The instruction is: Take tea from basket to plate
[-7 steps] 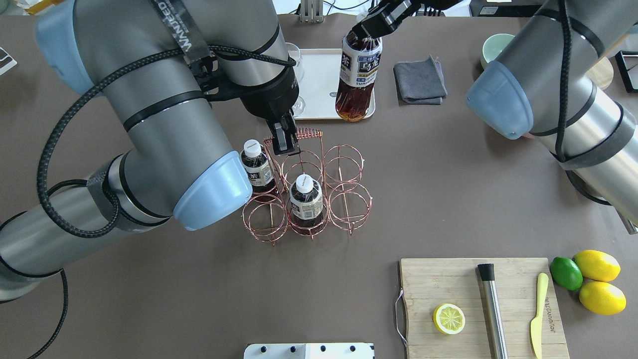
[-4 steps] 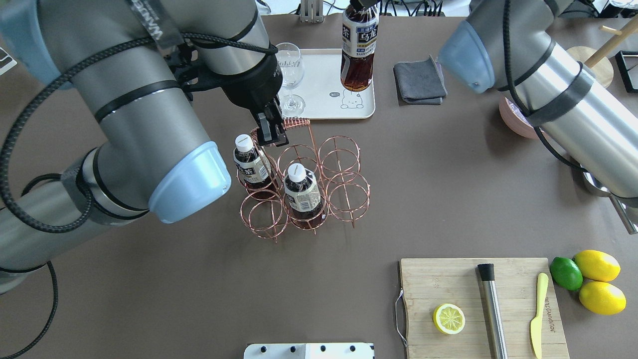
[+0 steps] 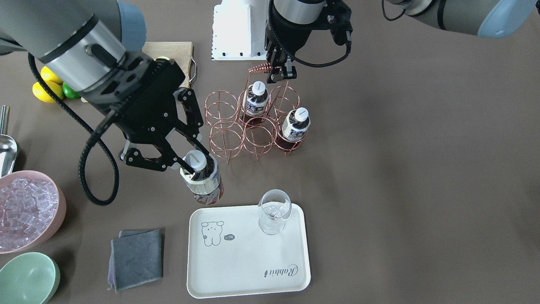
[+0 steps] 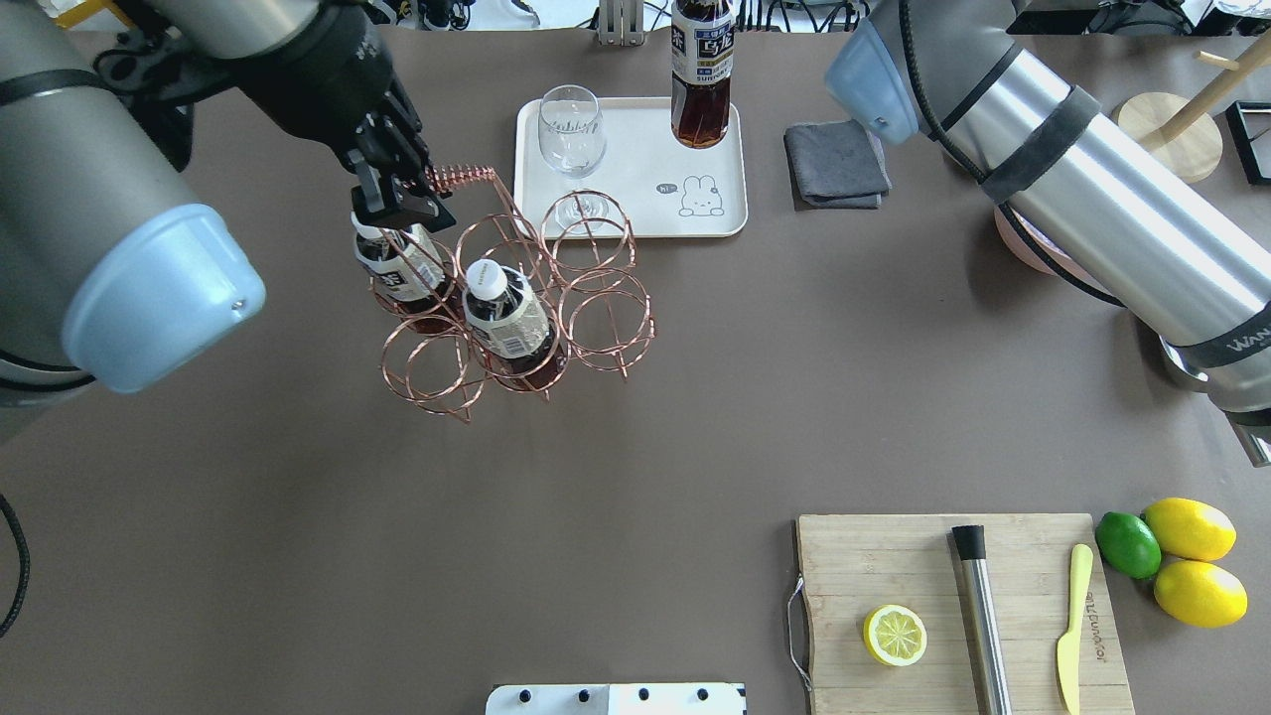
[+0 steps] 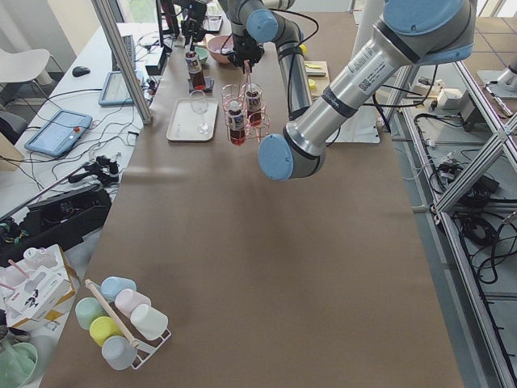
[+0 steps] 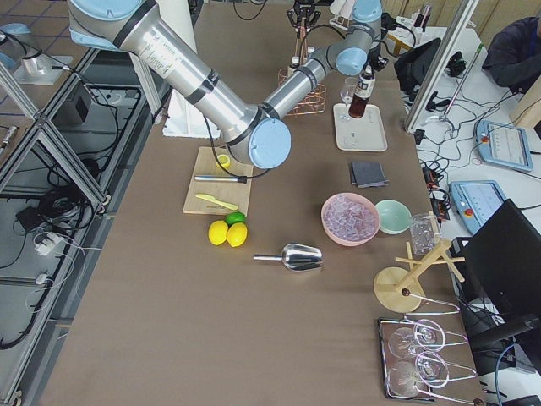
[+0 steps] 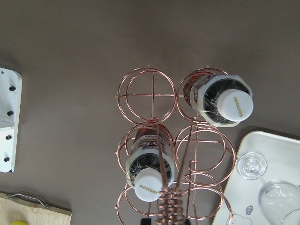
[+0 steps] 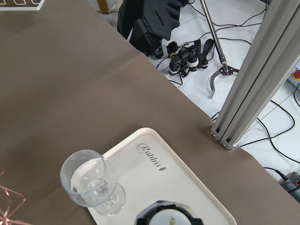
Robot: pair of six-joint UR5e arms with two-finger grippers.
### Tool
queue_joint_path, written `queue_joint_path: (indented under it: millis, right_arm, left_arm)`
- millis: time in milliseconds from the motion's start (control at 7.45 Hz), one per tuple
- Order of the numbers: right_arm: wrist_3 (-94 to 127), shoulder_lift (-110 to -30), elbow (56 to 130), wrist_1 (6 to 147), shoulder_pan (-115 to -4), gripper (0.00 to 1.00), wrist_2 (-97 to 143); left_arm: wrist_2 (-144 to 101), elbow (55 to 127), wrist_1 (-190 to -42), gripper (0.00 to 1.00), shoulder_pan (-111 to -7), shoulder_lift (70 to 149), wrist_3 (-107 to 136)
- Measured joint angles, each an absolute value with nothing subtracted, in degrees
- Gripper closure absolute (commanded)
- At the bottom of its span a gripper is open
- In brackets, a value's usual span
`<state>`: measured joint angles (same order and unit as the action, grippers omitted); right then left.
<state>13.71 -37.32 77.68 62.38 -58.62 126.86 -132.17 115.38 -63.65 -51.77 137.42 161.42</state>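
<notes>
The robot's right gripper should set the tea bottle, still upright in the air by the plate's edge nearest the robot, down on the cream plate (image 3: 225, 251) beside the rabbit drawing, near the stemmed glass, and let go.
My right gripper (image 3: 195, 159) is shut on the neck of a tea bottle (image 3: 204, 185), held upright in the air by the cream plate's edge nearest the robot; the bottle also shows in the overhead view (image 4: 701, 79). My left gripper (image 4: 399, 207) is shut on the coiled handle of the rose-copper basket (image 4: 596, 298), which leans. Two more tea bottles (image 4: 402, 270) (image 4: 506, 316) stand in its rings. The left wrist view looks down on the basket (image 7: 147, 96) and both white caps.
A stemmed clear glass (image 4: 571, 129) stands on the plate. A grey cloth (image 4: 837, 164) lies right of it. A cutting board (image 4: 894, 556) with a lemon half, muddler and knife is front right. A pink ice bowl (image 3: 25, 207), mint bowl (image 3: 27, 278) and metal scoop (image 3: 6, 147) stand beyond.
My left gripper has pulled the basket by its handle toward the robot's left. My right gripper has carried the tea bottle farther back over the plate.
</notes>
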Motion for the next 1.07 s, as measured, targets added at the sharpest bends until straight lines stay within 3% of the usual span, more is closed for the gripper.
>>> queue_joint_path:
  millis: [537,1073]
  right_arm:
    - [14.1,-35.6,68.3,54.2,-58.5,1.00,124.6]
    - [17.8,-35.5,64.8,46.0,-55.2,1.00,120.2]
  left_arm:
    - [-135.7,119.0,-53.5,1.00,-63.6,131.6,146.6]
    - [-138.1,120.1,-49.1,1.00,-75.0,119.6,121.3]
